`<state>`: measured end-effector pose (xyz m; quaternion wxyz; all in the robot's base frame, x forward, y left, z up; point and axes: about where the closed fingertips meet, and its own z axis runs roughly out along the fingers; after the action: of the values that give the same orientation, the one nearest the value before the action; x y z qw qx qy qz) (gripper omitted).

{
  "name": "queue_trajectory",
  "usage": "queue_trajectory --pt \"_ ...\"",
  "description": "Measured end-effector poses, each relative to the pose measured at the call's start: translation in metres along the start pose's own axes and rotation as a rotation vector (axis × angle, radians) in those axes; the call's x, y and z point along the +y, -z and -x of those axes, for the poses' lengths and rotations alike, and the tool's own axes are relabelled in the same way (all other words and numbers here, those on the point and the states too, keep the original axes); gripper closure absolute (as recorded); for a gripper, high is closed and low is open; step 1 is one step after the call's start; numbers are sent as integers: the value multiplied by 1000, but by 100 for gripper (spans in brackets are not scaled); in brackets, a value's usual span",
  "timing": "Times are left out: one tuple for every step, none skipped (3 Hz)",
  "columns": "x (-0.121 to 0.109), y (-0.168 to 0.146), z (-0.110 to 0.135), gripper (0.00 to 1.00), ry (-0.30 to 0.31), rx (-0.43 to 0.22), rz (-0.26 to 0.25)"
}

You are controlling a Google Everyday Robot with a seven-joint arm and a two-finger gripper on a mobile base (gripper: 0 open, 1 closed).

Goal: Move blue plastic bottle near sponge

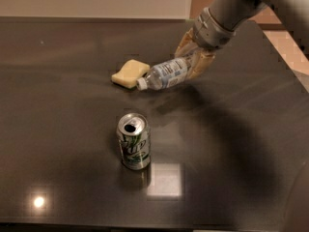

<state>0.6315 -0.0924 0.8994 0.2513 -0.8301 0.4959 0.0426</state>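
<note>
I need to use my gripper to set the blue plastic bottle down on the dark table [160, 74], right up against the pale yellow sponge.
The clear plastic bottle [165, 74] lies tilted, its white cap pointing left and down, almost touching the sponge. The pale yellow sponge [130, 73] rests on the dark table [231, 144] just left of the cap. My gripper [194, 57] comes in from the upper right and is shut on the bottle's base end, with tan fingers [202, 65] on either side of it. The bottle's cap end hangs just above the table top.
A silver-green soda can [133, 141] stands upright with its top open, in front of the bottle, nearer the camera. The table's right edge runs beside a lighter floor [294, 52]. A pale wall lies behind the table.
</note>
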Motion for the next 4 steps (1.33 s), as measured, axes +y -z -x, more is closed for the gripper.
queue_trajectory --pt "-13 -16 -4 100 4 29 -11" --pt "-13 -17 -4 100 4 29 -10" --pt "-18 -23 -1 100 4 50 8" --pt "-28 -30 0 100 4 81 34"
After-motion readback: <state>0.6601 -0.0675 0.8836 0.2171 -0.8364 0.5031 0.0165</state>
